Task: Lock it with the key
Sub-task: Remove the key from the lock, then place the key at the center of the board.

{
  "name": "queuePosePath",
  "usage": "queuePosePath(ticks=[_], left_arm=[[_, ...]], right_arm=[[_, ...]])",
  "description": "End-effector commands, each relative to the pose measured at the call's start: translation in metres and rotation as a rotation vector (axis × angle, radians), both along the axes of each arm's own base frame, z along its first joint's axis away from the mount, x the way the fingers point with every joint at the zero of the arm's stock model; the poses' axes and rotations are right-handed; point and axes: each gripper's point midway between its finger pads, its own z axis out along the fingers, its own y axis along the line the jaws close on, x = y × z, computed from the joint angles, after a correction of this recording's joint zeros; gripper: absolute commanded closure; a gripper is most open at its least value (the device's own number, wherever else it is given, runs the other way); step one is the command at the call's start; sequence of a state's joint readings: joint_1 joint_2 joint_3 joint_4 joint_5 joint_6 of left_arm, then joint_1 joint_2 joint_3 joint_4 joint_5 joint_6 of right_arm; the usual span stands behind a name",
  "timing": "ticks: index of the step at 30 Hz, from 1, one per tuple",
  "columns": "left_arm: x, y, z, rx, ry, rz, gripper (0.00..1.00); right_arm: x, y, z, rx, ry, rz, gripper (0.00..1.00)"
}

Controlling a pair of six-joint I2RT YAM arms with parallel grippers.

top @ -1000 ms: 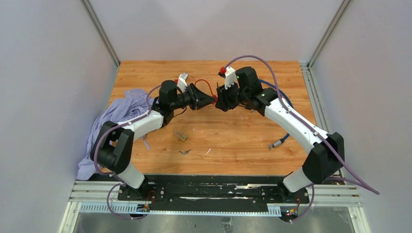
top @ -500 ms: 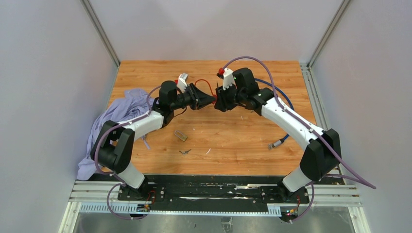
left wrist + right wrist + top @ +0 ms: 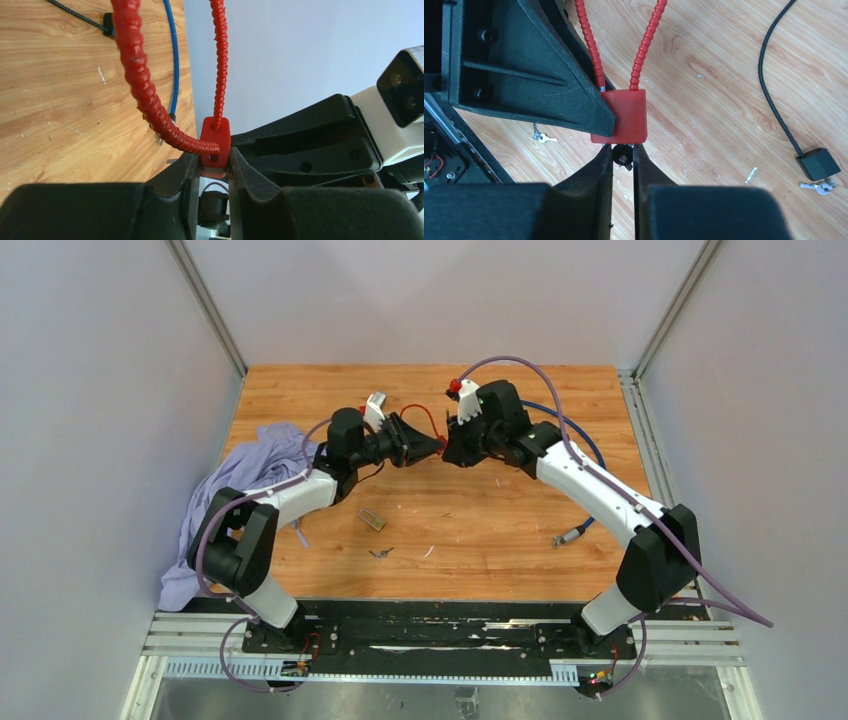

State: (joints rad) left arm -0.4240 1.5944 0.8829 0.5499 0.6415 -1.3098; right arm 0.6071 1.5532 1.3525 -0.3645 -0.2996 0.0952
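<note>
Next, I release the red lock from my left gripper on the bare wood (image 3: 430, 507) next to the small padlock, just past the white mark.
A red lock (image 3: 621, 117) with a looped red ribbed cable (image 3: 135, 60) hangs in mid-air above the table's middle. My left gripper (image 3: 215, 169) is shut on the lock's body (image 3: 216, 147), pinching it from both sides. The black head of the key (image 3: 623, 155) sticks out of the lock's underside. My right gripper (image 3: 623, 156) is shut on that key head, its fingertips just under the lock. From above, the left gripper (image 3: 425, 447) and the right gripper (image 3: 452, 451) meet tip to tip, with the lock (image 3: 440, 443) barely showing between them.
A purple cloth (image 3: 240, 490) lies at the table's left edge. A small padlock (image 3: 372, 519) and loose keys (image 3: 380, 553) lie in front of the arms. A blue cable (image 3: 575, 530) trails at right. A black cable lock (image 3: 817, 163) with keys lies on the wood.
My right gripper's jaws have narrowed onto the key head, and the right arm has edged slightly left toward the lock. The left arm has held still with the lock.
</note>
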Motion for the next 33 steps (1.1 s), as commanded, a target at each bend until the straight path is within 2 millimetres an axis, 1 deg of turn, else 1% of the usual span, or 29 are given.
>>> queuePosePath(ticks=[1, 2, 3, 6, 11, 15, 20, 23, 29, 33], left_arm=[[0.003, 0.002, 0.002, -0.012, -0.035, 0.017, 1.0], [0.005, 0.004, 0.001, -0.012, -0.035, 0.025, 1.0], [0.006, 0.005, 0.001, -0.015, -0.036, 0.03, 1.0], [0.011, 0.012, 0.002, -0.023, -0.049, 0.06, 1.0], [0.025, 0.034, -0.001, -0.021, -0.061, 0.145, 1.0], [0.037, 0.055, -0.006, -0.012, -0.061, 0.218, 1.0], [0.048, 0.072, -0.012, 0.012, -0.067, 0.276, 1.0], [0.053, 0.079, -0.016, 0.024, -0.068, 0.297, 0.99], [0.061, 0.096, -0.012, 0.027, -0.089, 0.342, 1.0], [0.065, 0.105, -0.012, 0.062, -0.131, 0.371, 0.99]], right_arm=[[0.003, 0.004, -0.001, -0.012, -0.018, -0.025, 0.94], [0.004, 0.002, -0.003, -0.02, -0.021, -0.034, 0.98], [0.004, 0.0, -0.004, -0.025, -0.023, -0.039, 0.99], [0.004, -0.004, -0.007, -0.039, -0.029, -0.052, 0.99], [0.0, -0.005, -0.019, -0.062, -0.022, -0.043, 0.99], [-0.006, -0.002, -0.031, -0.09, -0.011, -0.027, 0.99], [-0.012, 0.003, -0.04, -0.114, -0.004, -0.018, 0.99], [-0.015, 0.006, -0.042, -0.119, -0.004, -0.005, 0.99], [-0.017, 0.003, -0.043, -0.135, -0.021, 0.013, 0.99], [-0.029, 0.016, -0.037, -0.06, -0.007, 0.09, 0.99]])
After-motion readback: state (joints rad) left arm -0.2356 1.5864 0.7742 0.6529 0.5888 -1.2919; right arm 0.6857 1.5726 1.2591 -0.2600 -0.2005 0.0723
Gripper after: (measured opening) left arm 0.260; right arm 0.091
